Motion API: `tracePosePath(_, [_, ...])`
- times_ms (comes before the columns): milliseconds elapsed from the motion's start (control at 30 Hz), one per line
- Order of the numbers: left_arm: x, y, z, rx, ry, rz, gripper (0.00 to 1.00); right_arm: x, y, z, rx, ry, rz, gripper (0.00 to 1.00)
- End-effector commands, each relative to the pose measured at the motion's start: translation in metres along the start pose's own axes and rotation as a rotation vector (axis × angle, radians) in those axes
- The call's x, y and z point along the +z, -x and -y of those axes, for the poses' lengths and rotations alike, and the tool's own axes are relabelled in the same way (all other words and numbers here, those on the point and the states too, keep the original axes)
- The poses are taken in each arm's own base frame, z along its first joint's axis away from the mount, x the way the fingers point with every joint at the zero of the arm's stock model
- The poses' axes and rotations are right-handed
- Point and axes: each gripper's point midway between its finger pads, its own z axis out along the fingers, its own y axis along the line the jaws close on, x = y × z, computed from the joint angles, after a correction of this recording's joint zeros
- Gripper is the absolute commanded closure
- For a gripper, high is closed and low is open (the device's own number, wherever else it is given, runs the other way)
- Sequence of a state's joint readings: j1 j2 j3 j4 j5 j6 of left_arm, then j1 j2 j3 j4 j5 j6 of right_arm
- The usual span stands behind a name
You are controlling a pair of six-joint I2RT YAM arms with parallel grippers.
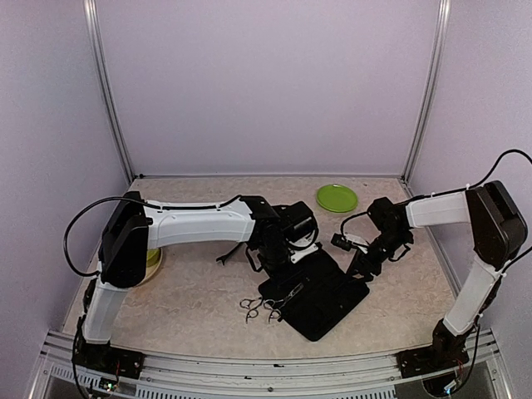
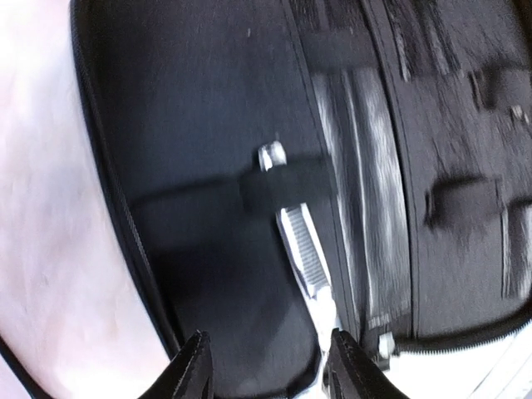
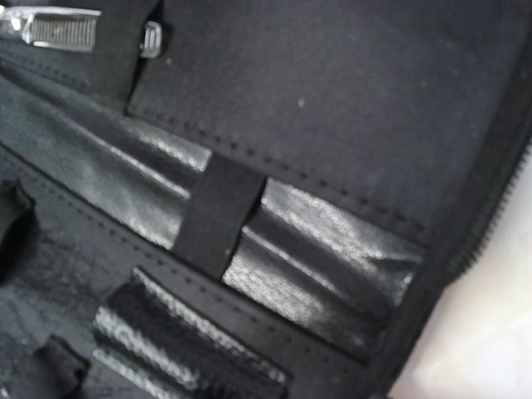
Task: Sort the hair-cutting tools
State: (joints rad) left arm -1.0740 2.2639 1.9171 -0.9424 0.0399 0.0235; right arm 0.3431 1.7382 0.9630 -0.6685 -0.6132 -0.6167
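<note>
Only the scissors' blade tip pokes past the elastic strap, so I should close my left gripper on the scissors' pivot (image 2: pixel 323 299) and push the blade deeper.
A silver pair of scissors with a toothed blade (image 2: pixel 304 249) has its tip tucked under an elastic strap (image 2: pixel 283 187) inside the open black case (image 1: pixel 320 295). From above, the ring handles of the scissors (image 1: pixel 259 306) lie on the table at the case's front left edge. My left gripper (image 2: pixel 270 374) hovers just over the case, open, its fingers either side of the scissors' shank, the right finger close to the pivot. My right gripper (image 1: pixel 362 258) sits at the case's right edge; its fingers do not show in its wrist view, which shows the same blade (image 3: pixel 58 29) at top left.
A green plate (image 1: pixel 337 198) lies at the back of the table. A yellowish dish (image 1: pixel 155 259) peeks out behind the left arm's elbow. The case's inside has several more elastic loops (image 3: pixel 218 218) and shiny pockets. Walls close in the left, right and back.
</note>
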Motion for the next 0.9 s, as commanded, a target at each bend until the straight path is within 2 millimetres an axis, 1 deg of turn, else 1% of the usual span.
tracePosePath(0, [-0.016,-0.003,0.004,-0.03,-0.022,0.044,0.53,0.003,-0.002,-0.014,-0.005,0.057,-0.005,0.48])
tracePosePath(67, [-0.013,-0.003,0.009,-0.033,-0.045,0.044,0.53,0.004,-0.002,-0.014,-0.004,0.058,-0.006,0.48])
tracePosePath(200, [-0.008,0.002,0.014,-0.034,-0.068,0.056,0.53,0.004,-0.002,-0.014,-0.002,0.061,-0.007,0.48])
tracePosePath(433, [0.014,-0.007,0.025,-0.016,-0.084,0.0,0.5,0.004,-0.002,-0.014,-0.001,0.06,-0.006,0.48])
tracePosePath(500, [0.019,-0.011,0.025,-0.015,-0.07,-0.013,0.5,0.004,-0.002,-0.014,-0.002,0.058,-0.006,0.48])
tracePosePath(600, [0.027,-0.016,0.021,-0.026,-0.044,-0.035,0.53,0.005,-0.003,-0.015,-0.001,0.062,-0.009,0.48])
tracePosePath(667, [0.03,-0.016,0.025,-0.02,-0.056,-0.035,0.55,0.006,-0.004,-0.015,-0.001,0.064,-0.011,0.48])
tracePosePath(767, [0.035,-0.016,0.029,-0.018,-0.063,-0.03,0.65,0.007,-0.004,-0.015,0.002,0.07,-0.011,0.49])
tracePosePath(867, [0.042,-0.017,0.027,-0.024,-0.049,-0.044,0.74,0.007,-0.004,-0.015,0.004,0.076,-0.012,0.49])
